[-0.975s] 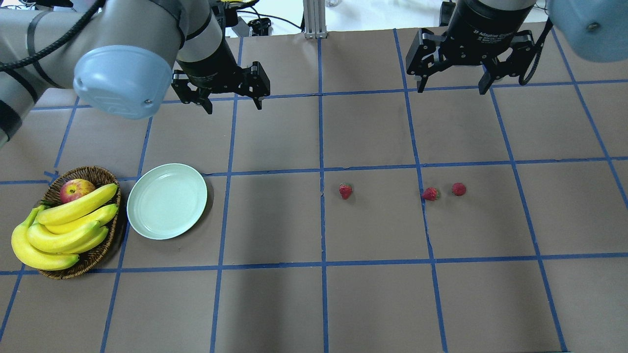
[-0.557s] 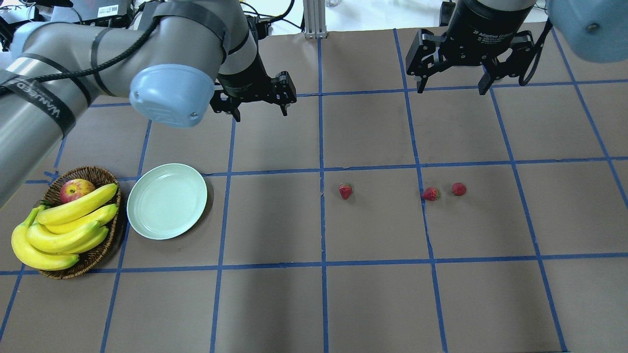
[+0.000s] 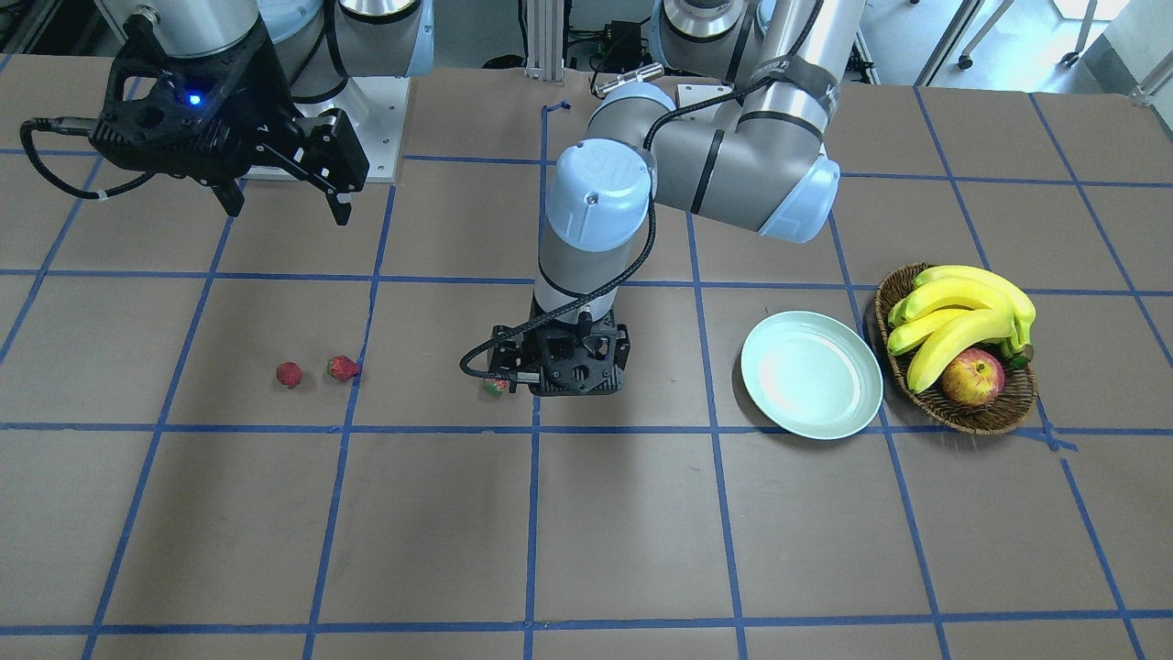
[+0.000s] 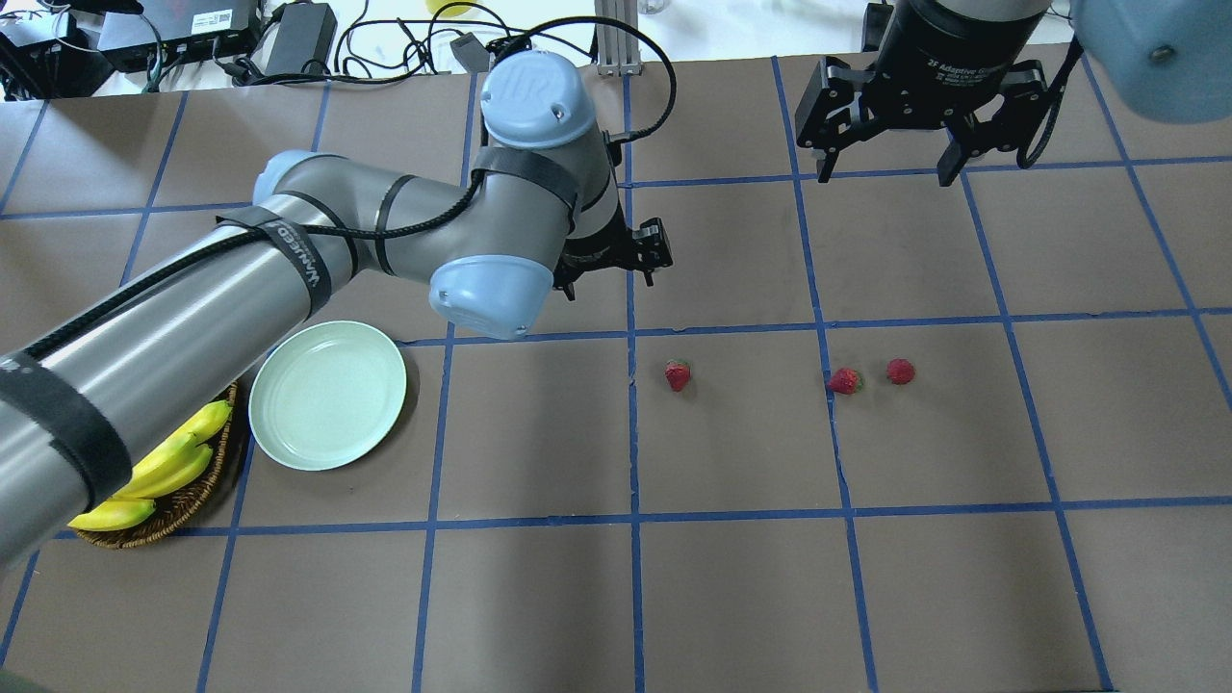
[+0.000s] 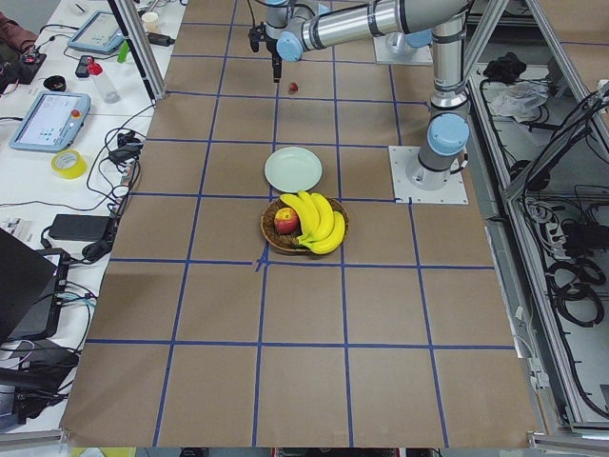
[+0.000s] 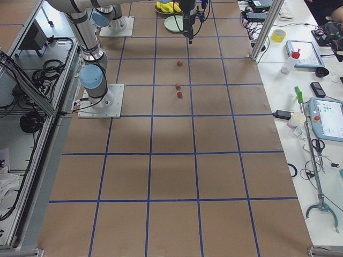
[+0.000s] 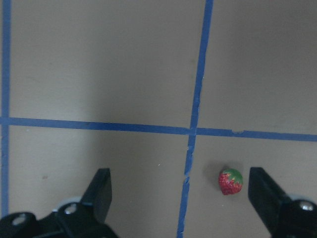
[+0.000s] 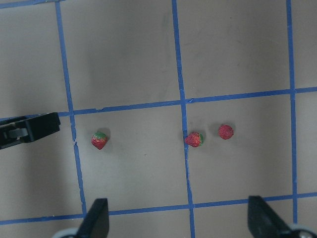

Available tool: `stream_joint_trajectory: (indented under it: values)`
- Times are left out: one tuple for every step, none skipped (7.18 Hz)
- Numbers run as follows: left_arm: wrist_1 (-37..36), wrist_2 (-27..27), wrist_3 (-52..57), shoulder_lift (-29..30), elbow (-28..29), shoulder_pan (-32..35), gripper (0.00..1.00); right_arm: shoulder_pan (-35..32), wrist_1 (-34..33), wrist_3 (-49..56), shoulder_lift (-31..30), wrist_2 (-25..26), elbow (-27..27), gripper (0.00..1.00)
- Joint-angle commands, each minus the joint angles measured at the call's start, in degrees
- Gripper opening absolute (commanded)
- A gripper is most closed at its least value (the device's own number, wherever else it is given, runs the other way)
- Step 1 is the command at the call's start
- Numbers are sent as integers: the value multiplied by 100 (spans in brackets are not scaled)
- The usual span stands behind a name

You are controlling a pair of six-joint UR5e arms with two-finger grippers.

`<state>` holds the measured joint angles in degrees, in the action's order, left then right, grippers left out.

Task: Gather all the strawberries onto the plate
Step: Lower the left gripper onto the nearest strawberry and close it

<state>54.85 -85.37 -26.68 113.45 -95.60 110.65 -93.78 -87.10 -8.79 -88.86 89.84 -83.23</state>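
I should close my left gripper on the sides of the nearest strawberry (image 3: 496,386) (image 7: 231,181), the one with green leaves that lies apart from the close pair.
Three small red strawberries lie on the brown table: one near the middle (image 4: 678,374) and two close together to its right (image 4: 845,381) (image 4: 900,371). The pale green plate (image 4: 327,395) is empty at the left. My left gripper (image 4: 610,285) is open and hovers just behind and left of the middle strawberry, which shows in the left wrist view (image 7: 231,181) between the fingers, nearer the right one. My right gripper (image 4: 885,178) is open and empty, high behind the pair. All three show in the right wrist view (image 8: 99,140) (image 8: 194,139) (image 8: 226,131).
A brown wicker basket (image 3: 962,417) with bananas (image 3: 958,312) and a red-yellow apple (image 3: 971,378) stands right beside the plate (image 3: 811,373). My left arm (image 4: 192,308) hides part of the basket in the top view. Blue tape lines form a grid on the table.
My left arm has swung right and toward the middle strawberry, with its gripper lower over the table. The right arm, the strawberries and the plate have not moved.
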Motion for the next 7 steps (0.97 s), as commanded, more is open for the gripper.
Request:
stream_joint_trajectory:
  values:
    - [-316, 3, -432, 483, -38, 385, 95, 9, 0, 9, 0, 7, 0, 100]
    - [-386, -15, -530, 624, -38, 483, 95, 9, 8, 9, 9, 7, 0, 100]
    - [-387, -32, -592, 712, -38, 623, 95, 9, 8, 9, 0, 7, 0, 100]
    - [-396, -50, -654, 774, -38, 720, 90, 9, 8, 18, 9, 7, 0, 100]
    - [-396, -33, -689, 818, -38, 738, 79, 17, 8, 26, 9, 7, -9, 100]
    - [-387, -24, -689, 854, -46, 756, 69, 17, 0, 18, 9, -2, -9, 98]
    - [-387, 3, -698, 897, -46, 774, 51, 17, 8, 26, 17, 7, -9, 97]
